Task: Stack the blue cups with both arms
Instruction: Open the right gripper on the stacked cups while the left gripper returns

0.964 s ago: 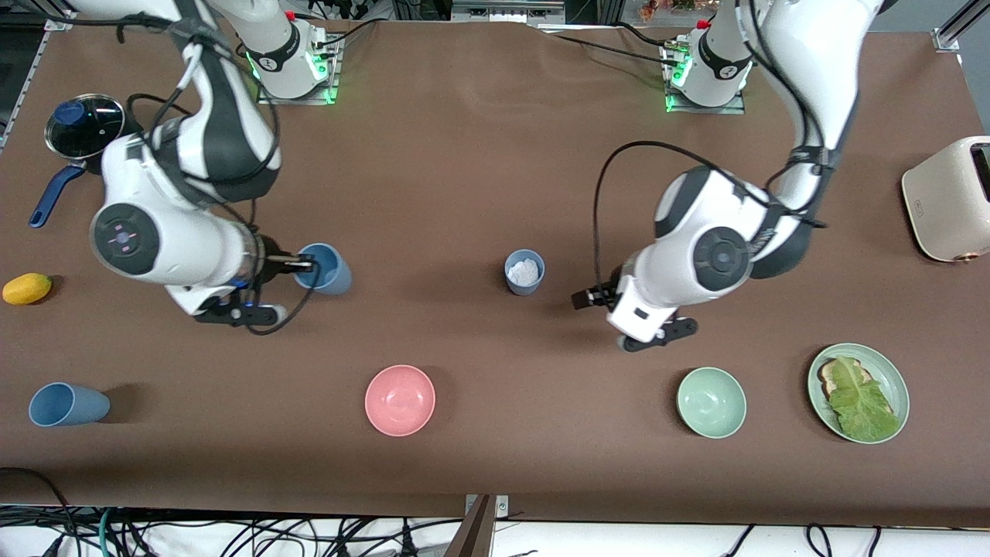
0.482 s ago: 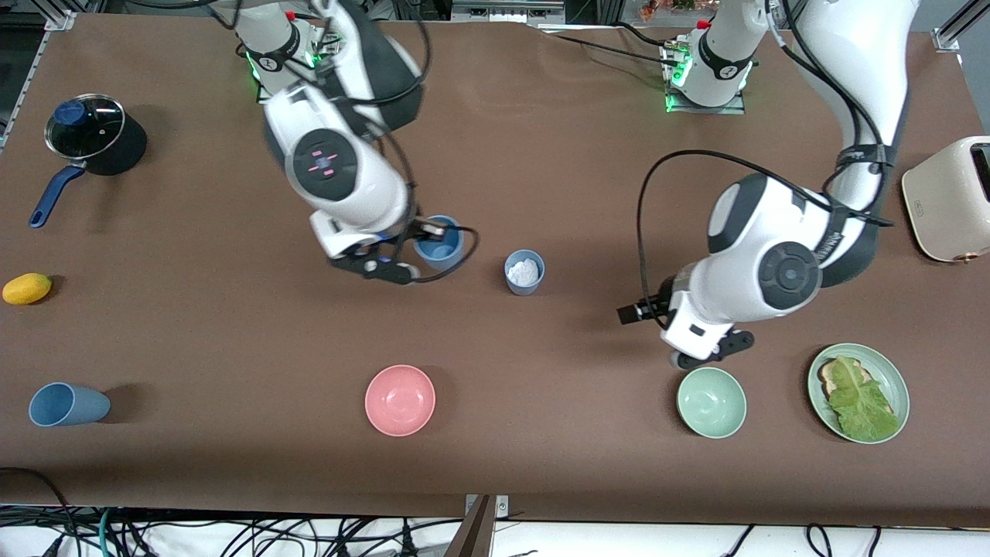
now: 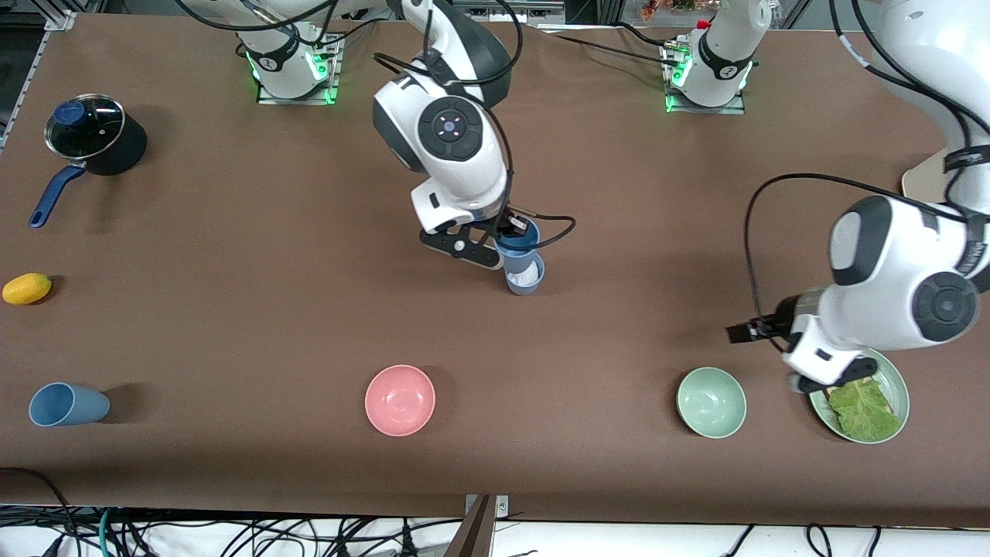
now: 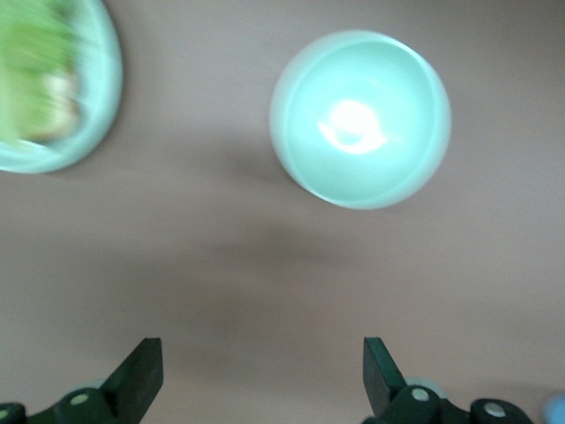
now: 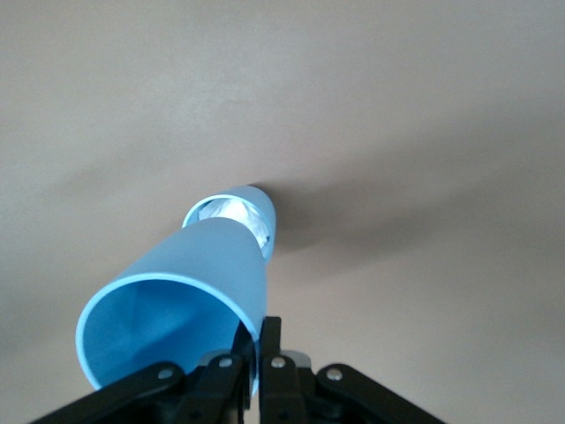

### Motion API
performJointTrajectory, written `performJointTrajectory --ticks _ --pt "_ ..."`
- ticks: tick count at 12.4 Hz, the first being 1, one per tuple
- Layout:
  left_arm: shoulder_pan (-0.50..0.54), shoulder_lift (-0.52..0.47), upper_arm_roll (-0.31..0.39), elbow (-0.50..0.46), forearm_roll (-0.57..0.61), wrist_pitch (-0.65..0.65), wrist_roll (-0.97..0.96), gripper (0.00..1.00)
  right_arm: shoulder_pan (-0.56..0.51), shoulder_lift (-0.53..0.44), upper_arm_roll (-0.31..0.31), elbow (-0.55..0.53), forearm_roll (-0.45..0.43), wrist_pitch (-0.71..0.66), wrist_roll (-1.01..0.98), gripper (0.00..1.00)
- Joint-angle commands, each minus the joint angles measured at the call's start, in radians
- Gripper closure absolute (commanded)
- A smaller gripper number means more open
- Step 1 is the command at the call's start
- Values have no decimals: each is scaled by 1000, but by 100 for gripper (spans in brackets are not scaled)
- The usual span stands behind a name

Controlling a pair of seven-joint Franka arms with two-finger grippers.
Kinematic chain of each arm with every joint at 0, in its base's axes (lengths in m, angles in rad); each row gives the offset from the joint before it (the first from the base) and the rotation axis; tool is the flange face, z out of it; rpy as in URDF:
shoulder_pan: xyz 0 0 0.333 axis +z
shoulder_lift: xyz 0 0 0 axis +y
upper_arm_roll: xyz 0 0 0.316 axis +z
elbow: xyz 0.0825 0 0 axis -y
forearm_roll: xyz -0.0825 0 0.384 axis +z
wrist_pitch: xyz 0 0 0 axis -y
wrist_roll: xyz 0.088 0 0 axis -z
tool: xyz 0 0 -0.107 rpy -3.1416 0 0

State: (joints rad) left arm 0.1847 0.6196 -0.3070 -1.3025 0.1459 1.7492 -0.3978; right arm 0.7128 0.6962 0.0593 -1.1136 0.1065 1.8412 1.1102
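Note:
My right gripper will release the sky-blue cup, now tilted just above the grey-blue cup, inside the upright grey-blue cup (image 3: 525, 271) (image 5: 235, 215) at the middle of the table.
My right gripper (image 3: 513, 229) is shut on the rim of a sky-blue cup (image 3: 517, 238) and holds it tilted just above a grey-blue cup (image 3: 527, 279) that stands upright mid-table with something white inside. In the right wrist view the fingers (image 5: 272, 340) pinch the wall of the held cup (image 5: 177, 309), and the grey-blue cup (image 5: 231, 210) shows just past its base. My left gripper (image 3: 831, 381) is open and empty, over the edge of the green plate (image 3: 897, 383). Its fingers (image 4: 139, 375) stand wide apart over bare table.
A third blue cup (image 3: 66, 404) stands upright near the front edge at the right arm's end. A pink bowl (image 3: 400, 400), a green bowl (image 3: 711, 402) (image 4: 360, 119), the plate with lettuce and toast (image 4: 93, 106), a lemon (image 3: 27, 288), a black pot (image 3: 93, 135) and a toaster (image 3: 920, 182) also stand on the table.
My right arm has carried the sky-blue cup from its end of the table to over the grey-blue cup. My left arm has drawn back toward its own end, to over the plate.

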Motion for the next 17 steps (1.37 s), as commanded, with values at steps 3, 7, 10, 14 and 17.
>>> performJointTrajectory --ticks 3,7,10,14,17 --pt "94 -43 -17 16 52 -112 219 0 11 46 -12 51 -13 52 33 100" --pt "121 -95 -11 26 55 -152 238 0 14 72 -10 51 -27 55 48 100" --pt "122 -121 -11 28 58 -157 238 0 14 74 -9 46 -25 52 48 100" --pt "115 -207 11 -29 41 -123 240 0 14 80 -7 44 -24 43 59 100" --pt "9 -441 102 -296 17 68 234 0 14 83 -7 41 -22 43 60 100"
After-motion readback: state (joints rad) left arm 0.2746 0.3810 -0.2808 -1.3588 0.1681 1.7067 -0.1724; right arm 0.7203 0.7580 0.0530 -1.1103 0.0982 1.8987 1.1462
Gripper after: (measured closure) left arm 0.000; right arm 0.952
